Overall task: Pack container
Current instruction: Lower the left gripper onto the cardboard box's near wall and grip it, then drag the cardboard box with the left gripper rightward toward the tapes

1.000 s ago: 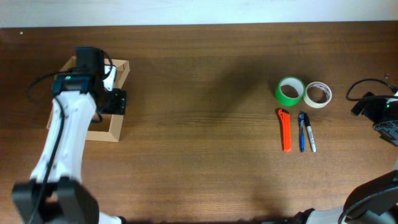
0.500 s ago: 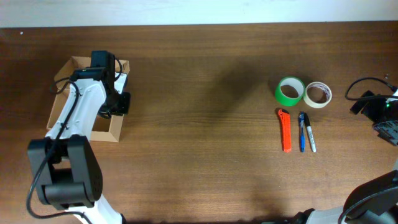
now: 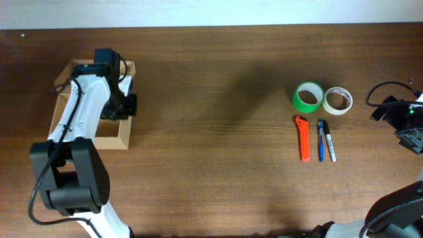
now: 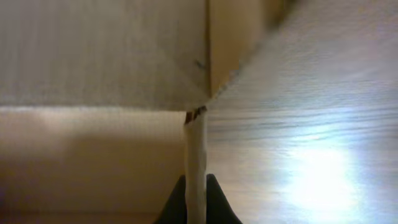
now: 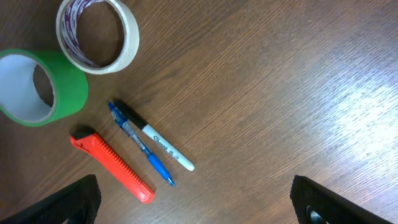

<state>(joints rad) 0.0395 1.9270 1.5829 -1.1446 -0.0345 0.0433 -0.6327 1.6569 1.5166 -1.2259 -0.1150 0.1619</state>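
Note:
The green tape roll's side [image 3: 320,101] [image 5: 69,90] facing the pale tape roll is the next place for my right gripper to go to and close.
The container [image 3: 109,140] is an open tan cardboard box at the table's far left, seen close up as cardboard walls [image 4: 106,50] in the left wrist view. My left gripper [image 3: 125,106] reaches over its right side. There the jaws are shut on the thin upright right wall [image 4: 196,143], one dark finger on each side, gripper [image 4: 196,182]. My right gripper [image 5: 199,211] hovers open above bare wood at the far right [image 3: 410,129], holding nothing.
Right of centre lie a green tape roll [image 3: 307,97], a pale tape roll [image 3: 338,100], an orange box cutter [image 3: 303,138], a blue pen [image 3: 320,140] and a black marker [image 3: 329,140]. They show in the right wrist view too, with the cutter [image 5: 112,167] nearest.
The left gripper has closed onto the container's right wall, and the box has shifted slightly left. The right arm has not moved.

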